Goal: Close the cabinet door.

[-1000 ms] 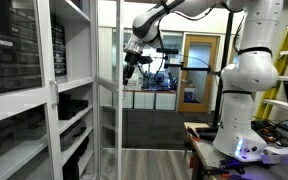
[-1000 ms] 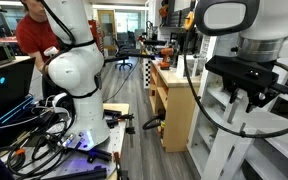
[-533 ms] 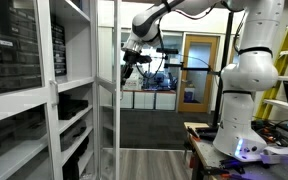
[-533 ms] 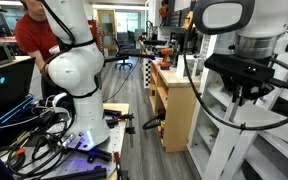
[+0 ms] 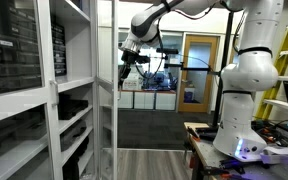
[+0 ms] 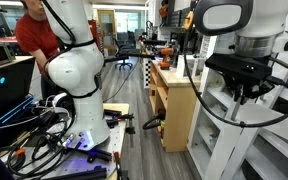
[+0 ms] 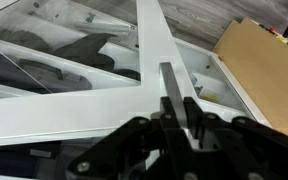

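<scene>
Next, my gripper should keep its hold on the slim metal handle [image 5: 63, 80] and swing the cabinet door shut; it's too early to let go, as the door is still open.
The cabinet door [image 5: 108, 88] is a tall clear glass panel in a thin white frame with a white crossbar at mid-height. It stands ajar from the white shelf cabinet [image 5: 54, 90]. My gripper [image 5: 127, 68] is at the door's outer edge, just above the crossbar. In the wrist view my two black fingers [image 7: 180, 105] straddle a slim metal handle on the white door frame [image 7: 152, 40] and are closed on that handle. In an exterior view the gripper [image 6: 246, 98] hangs over white framing at the right.
My white arm base [image 5: 243, 143] stands at the right. A wooden-framed glass room door [image 5: 196, 70] is in the background. A wooden cabinet [image 6: 174, 105] stands beside the base, cables [image 6: 34, 125] lie on the table around the base, and a person in red [image 6: 32, 35] stands behind.
My gripper has moved slightly towards the cabinet, and the door edge has swung with it. The base has not moved.
</scene>
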Robot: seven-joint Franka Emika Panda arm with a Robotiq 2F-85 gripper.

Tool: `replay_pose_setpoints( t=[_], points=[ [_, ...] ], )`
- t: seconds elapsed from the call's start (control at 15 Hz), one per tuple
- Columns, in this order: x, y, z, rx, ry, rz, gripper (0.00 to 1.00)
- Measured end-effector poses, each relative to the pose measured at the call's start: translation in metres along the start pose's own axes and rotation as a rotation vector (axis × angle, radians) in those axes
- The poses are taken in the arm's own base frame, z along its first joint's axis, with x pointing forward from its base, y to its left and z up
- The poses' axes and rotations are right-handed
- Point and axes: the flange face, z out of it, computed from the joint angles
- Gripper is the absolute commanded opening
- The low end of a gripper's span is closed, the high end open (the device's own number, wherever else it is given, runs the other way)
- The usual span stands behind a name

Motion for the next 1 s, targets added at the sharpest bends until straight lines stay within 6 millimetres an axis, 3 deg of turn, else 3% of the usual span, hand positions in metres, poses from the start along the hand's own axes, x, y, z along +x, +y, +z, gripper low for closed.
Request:
replay_pose_setpoints(
  t=[0.47,1.0],
  points=[
    [0.026,-0.006,0.009,-0.021,0.009,0.05,0.04],
    [0.069,-0.009,0.023,-0.034,0.005,0.1,0.04]
  ],
)
